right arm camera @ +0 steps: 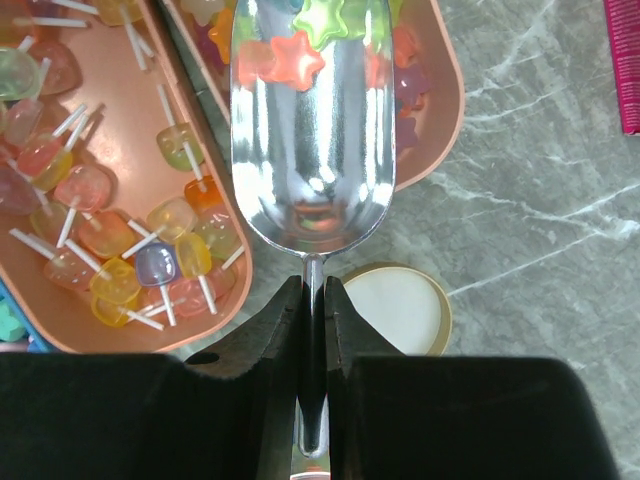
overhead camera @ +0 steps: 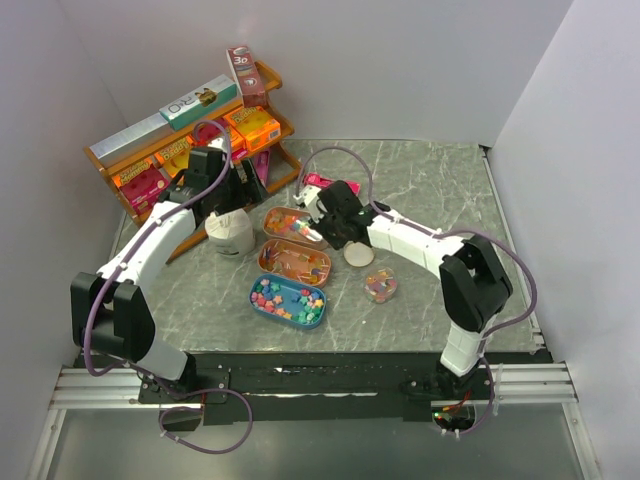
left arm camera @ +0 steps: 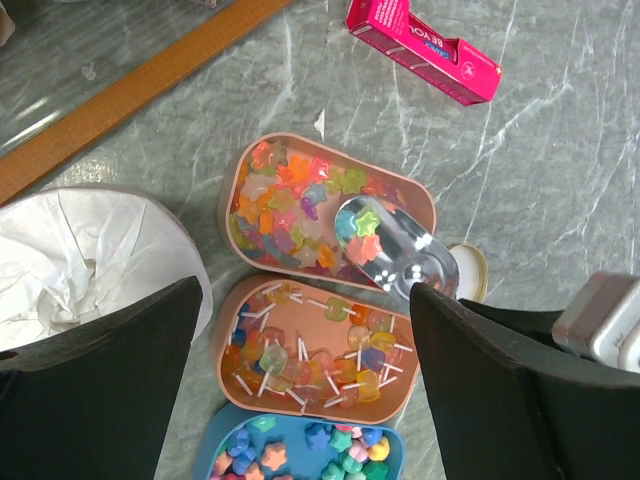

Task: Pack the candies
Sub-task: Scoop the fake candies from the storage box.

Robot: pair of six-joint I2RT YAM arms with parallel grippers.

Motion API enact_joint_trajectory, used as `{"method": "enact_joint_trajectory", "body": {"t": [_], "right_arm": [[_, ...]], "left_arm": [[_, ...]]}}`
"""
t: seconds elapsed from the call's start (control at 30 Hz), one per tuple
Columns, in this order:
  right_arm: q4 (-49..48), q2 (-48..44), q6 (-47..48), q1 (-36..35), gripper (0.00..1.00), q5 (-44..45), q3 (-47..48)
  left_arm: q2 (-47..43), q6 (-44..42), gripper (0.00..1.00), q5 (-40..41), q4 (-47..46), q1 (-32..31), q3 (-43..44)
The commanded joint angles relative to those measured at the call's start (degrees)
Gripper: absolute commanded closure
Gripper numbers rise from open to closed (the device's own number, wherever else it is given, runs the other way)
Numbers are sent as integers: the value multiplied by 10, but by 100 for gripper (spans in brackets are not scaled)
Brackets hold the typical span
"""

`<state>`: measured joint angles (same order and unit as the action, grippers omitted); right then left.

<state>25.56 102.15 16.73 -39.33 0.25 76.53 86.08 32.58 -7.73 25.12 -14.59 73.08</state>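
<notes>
Next, my right gripper lets go of the scoop on the bare table (overhead camera: 418, 239) past the round lid, away from the trays.
The candies (left arm camera: 290, 195) are small bright star-shaped sweets lying in a peach tray (left arm camera: 232, 190); more of them fill a blue tray (overhead camera: 255, 305). My right gripper (right arm camera: 312, 290) is shut on the thin handle of a shiny metal scoop (right arm camera: 310, 130). The scoop's bowl reaches over the peach tray and holds a few stars (right arm camera: 295, 60). A small clear jar (overhead camera: 380, 286) with candies inside stands to the right, its round lid (right arm camera: 400, 305) lying beside the scoop handle. My left gripper (left arm camera: 305, 290) hangs open above the trays, holding nothing.
A second peach tray (left arm camera: 228, 330) of lollipops lies between the other two. A white-lined bin (left arm camera: 80, 250) stands left of the trays. A pink box (left arm camera: 425, 45) lies behind them, and a wooden rack (overhead camera: 190, 130) of boxes stands at the back left.
</notes>
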Motion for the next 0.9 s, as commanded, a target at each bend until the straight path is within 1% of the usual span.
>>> {"method": "enact_joint_trajectory", "body": {"t": [0.0, 0.2, 0.4, 0.43, 0.63, 0.77, 0.87], "right_arm": [[-62, -60, -6, 2, 100, -11, -19], [-68, -112, -15, 3, 100, -4, -52], [-59, -186, -34, 3, 100, -3, -99], [-58, -207, -35, 4, 100, 10, -106], [-39, -287, -53, 4, 100, 19, -143], [-39, -297, -75, 7, 100, 23, -142], [11, -279, -107, 7, 100, 35, -107]], "left_arm": [[4, -4, 9, -9, -3, 3, 29], [8, -3, 9, -13, -5, 3, 33], [15, -2, 9, -17, -8, 3, 36], [16, -2, 9, -19, -9, 2, 36], [26, -5, 9, -22, -10, 2, 37], [31, -6, 9, -29, -10, 3, 38], [35, -5, 9, -34, -6, 3, 44]]}}
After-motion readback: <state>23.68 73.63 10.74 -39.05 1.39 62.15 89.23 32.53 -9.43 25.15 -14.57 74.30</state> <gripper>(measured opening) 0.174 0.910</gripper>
